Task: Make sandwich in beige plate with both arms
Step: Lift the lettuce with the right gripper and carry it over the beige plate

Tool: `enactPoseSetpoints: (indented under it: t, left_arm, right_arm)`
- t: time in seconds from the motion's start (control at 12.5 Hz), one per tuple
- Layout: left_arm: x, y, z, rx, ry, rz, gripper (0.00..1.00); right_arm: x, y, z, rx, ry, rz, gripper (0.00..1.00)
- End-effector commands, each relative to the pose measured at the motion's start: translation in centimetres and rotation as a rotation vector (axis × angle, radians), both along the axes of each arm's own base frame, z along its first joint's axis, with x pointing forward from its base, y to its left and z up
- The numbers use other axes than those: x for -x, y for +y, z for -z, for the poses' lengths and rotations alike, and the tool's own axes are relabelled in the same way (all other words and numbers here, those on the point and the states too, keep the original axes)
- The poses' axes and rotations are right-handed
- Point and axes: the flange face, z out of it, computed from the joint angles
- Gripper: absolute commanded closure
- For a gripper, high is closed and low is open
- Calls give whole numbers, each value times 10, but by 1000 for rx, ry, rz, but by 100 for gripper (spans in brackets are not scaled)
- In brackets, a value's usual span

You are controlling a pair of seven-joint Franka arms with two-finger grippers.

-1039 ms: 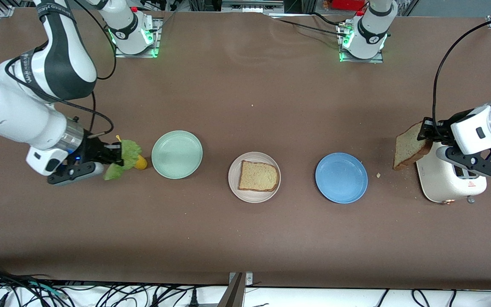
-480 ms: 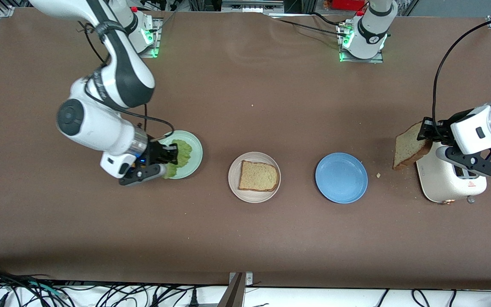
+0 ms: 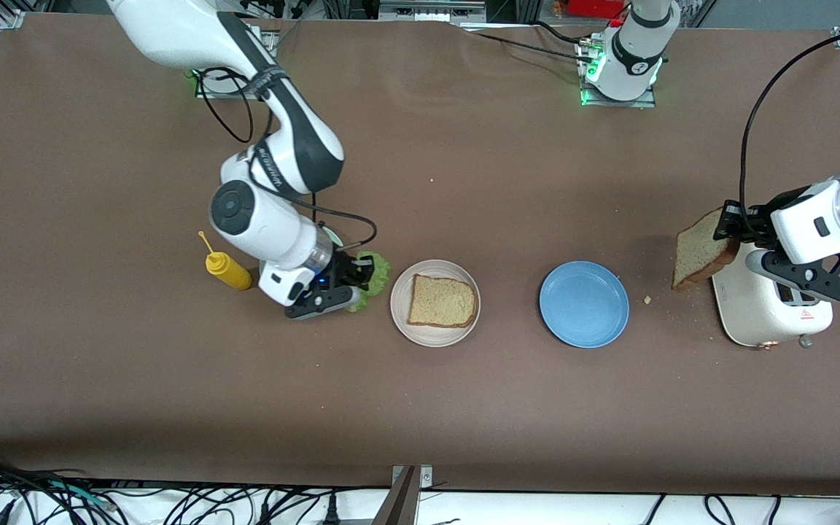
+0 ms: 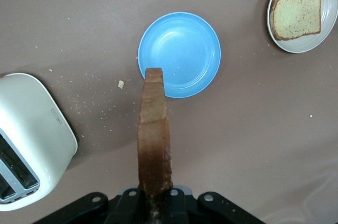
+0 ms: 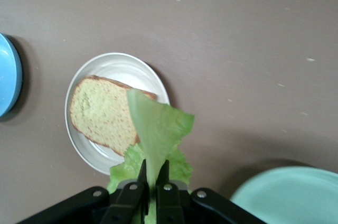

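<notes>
The lettuce leaf, which hangs just beside the beige plate, will be released by my right gripper on top of the bread slice (image 3: 444, 302) (image 5: 105, 114) that is in the beige plate.
The beige plate (image 3: 434, 302) sits mid-table with one bread slice (image 3: 442, 301) on it; both show in the right wrist view, the plate (image 5: 119, 68) and the slice (image 5: 103, 113). My right gripper (image 3: 359, 281) is shut on a ruffled green lettuce leaf (image 3: 373, 280) just beside the beige plate, toward the right arm's end; the leaf (image 5: 158, 129) hangs between the fingers (image 5: 152, 179). My left gripper (image 3: 730, 222) is shut on a second bread slice (image 3: 701, 257), held on edge over the table beside the toaster. In the left wrist view the slice (image 4: 154, 139) rises from the gripper (image 4: 154, 203).
A blue plate (image 3: 584, 304) lies between the beige plate and the white toaster (image 3: 766, 310). A mint-green plate (image 5: 288, 195) is mostly hidden under the right arm. A yellow squeeze bottle (image 3: 227, 269) lies beside the right arm. Crumbs (image 3: 647, 299) dot the table near the toaster.
The right arm has carried the lettuce from beside the yellow bottle, over the mint-green plate, to the edge of the beige plate. The left arm has held still with its bread.
</notes>
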Motion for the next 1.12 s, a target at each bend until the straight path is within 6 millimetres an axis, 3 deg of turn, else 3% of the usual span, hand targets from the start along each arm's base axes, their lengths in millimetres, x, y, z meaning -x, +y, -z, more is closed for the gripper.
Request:
enactPoseSetpoints:
  t: [0.0, 0.16, 0.48, 0.72, 0.8, 1.04]
  left_arm:
    - [4, 0, -9, -36, -4, -2, 100]
    - [4, -1, -9, -35, -4, 0, 100]
    - [4, -1, -8, -35, -2, 0, 100]
    - [4, -1, -9, -35, -4, 0, 100]
    - [4, -1, -9, -35, -4, 0, 100]
    - [4, -2, -9, -35, -4, 1, 100]
  right_arm:
    - [1, 31, 24, -43, -28, 28, 100]
    - [7, 49, 42, -69, -55, 54, 100]
    - [17, 80, 58, -97, -60, 53, 100]
    - [24, 93, 80, -118, -82, 64, 99]
    - [26, 95, 84, -115, -80, 57, 93]
    - [31, 102, 92, -119, -102, 50, 57]
